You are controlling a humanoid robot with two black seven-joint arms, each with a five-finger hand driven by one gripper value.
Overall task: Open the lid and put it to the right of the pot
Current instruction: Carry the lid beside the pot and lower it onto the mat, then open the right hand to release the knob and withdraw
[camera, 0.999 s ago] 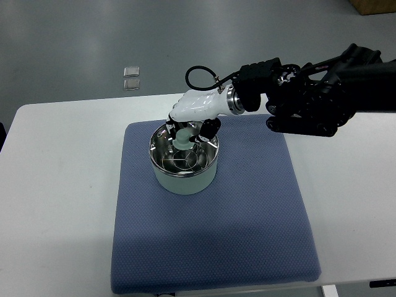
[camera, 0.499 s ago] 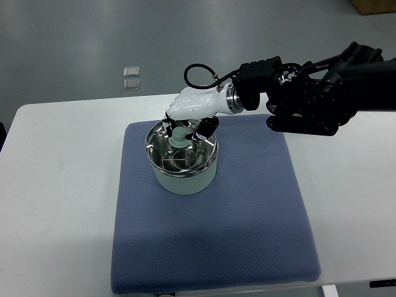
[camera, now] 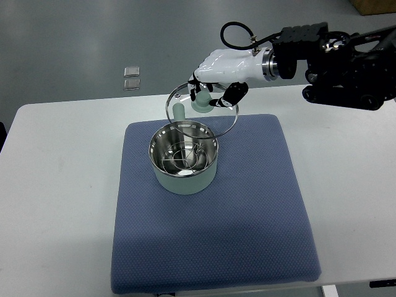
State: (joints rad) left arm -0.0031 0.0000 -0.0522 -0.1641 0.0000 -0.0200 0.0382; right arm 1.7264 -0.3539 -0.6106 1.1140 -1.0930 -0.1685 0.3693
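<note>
I will use my right gripper to set free the glass lid on the blue mat (camera: 254, 165), between the pale green pot and the side edge of the mat. The lid still hangs tilted in the air.
A pale green pot (camera: 184, 162) with a shiny steel inside stands on the blue mat (camera: 247, 210), left of the mat's middle. My right hand (camera: 213, 86), white with black fingertips, is shut on the pale green knob of the glass lid (camera: 202, 109). The lid hangs tilted in the air above the pot's far rim and slightly to its right, clear of the pot. The pot is open, and a small handle shows at its far side. The left arm is not in view.
The mat lies on a white table (camera: 62, 185). My black right forearm (camera: 334, 62) reaches in from the upper right. Two small clear packets (camera: 131, 77) lie on the grey floor beyond the table's far edge.
My right hand has lifted the lid off the pot, up and to the right. The lid went from resting on the pot to hanging tilted in the air. The arm has drawn back toward the right.
</note>
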